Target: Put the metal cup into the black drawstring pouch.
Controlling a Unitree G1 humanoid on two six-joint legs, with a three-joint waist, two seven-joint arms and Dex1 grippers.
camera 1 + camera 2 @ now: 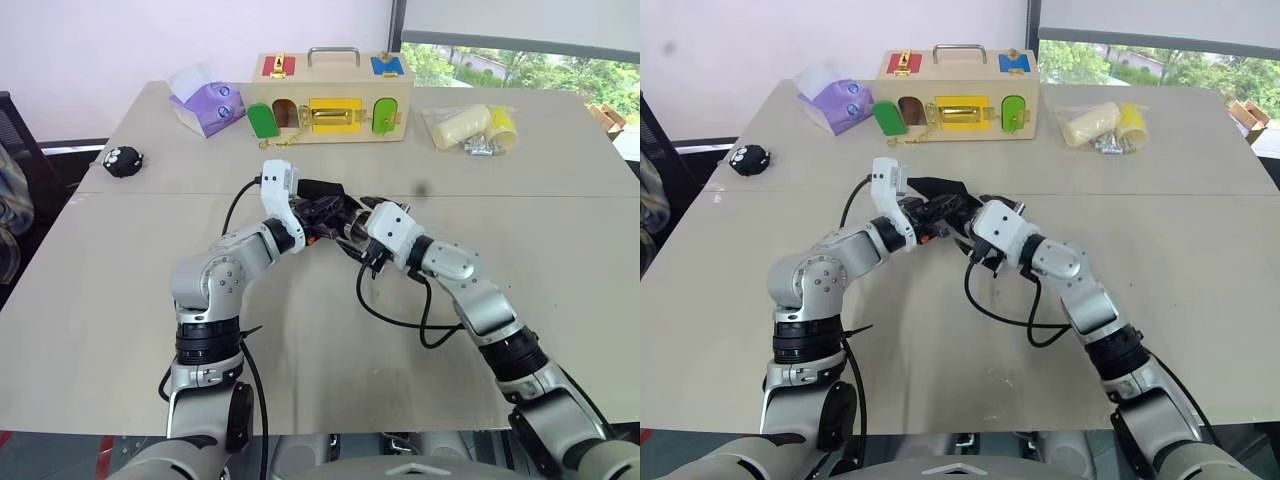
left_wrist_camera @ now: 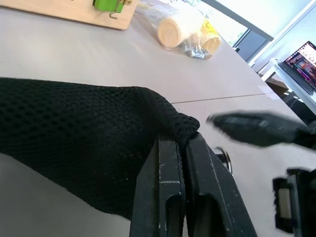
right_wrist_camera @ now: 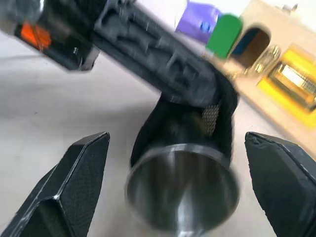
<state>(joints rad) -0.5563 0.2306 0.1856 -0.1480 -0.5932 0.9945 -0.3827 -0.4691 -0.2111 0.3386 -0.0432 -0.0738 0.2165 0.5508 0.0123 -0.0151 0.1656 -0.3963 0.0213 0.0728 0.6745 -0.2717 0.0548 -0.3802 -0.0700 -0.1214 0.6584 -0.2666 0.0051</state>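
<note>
The near end of the metal cup sticks out of the pouch, so the robot's right gripper should grab the pouch's edge (image 3: 140, 144) next to the cup and pull that edge over.
My left gripper (image 2: 183, 143) is shut on the rim of the black drawstring pouch (image 2: 74, 133), a black mesh bag held just above the table's middle (image 1: 322, 190). In the right wrist view the metal cup (image 3: 182, 192) lies with its far end inside the pouch's (image 3: 222, 118) mouth and its shiny near end poking out. My right gripper (image 3: 175, 140) is open, its fingers (image 3: 74, 182) wide on either side of the cup and apart from it. From above, the right gripper (image 1: 352, 228) faces the left gripper (image 1: 320, 214) closely.
At the table's far edge stand a wooden lock box (image 1: 330, 100), a purple tissue pack (image 1: 205, 105) and a plastic bag of yellow items (image 1: 470, 128). A small round black toy (image 1: 124, 160) lies at the far left. Bare tabletop (image 1: 330, 370) lies near me.
</note>
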